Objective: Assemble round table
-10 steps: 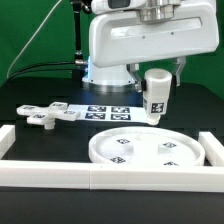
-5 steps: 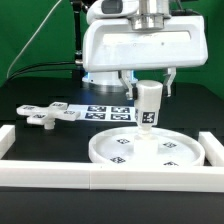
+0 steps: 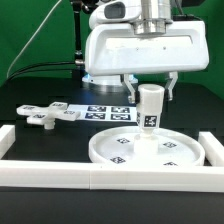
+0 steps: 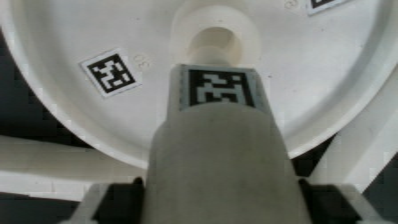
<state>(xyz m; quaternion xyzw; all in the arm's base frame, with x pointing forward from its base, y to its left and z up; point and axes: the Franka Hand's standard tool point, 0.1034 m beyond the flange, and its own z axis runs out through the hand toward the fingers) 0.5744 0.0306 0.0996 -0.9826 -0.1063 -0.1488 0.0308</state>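
Next, my gripper releases the short post, now held upright above the disc, at the centre hole of the round disc [image 3: 143, 132] [image 4: 215, 42].
The round disc [image 3: 143, 149] lies flat near the front border rail, with several small tags on it. My gripper [image 3: 150, 88] is shut on the short post [image 3: 150, 108] and holds it upright above the disc's middle. In the wrist view the post [image 4: 219, 130] points down at the disc's centre hole [image 4: 217, 41], with the disc [image 4: 107, 130] all around it and the black fingertips [image 4: 118, 197] pressed on both its sides. The cross-shaped foot [image 3: 48, 115] lies on the table at the exterior view's left.
The marker board [image 3: 105, 110] lies behind the disc. White border rails run along the front [image 3: 100, 178] and at both sides [image 3: 10, 135]. The robot base [image 3: 105, 72] stands at the back.
My gripper has carried the post towards the exterior view's left and lowered it from beside the disc's far edge to over the disc's middle.
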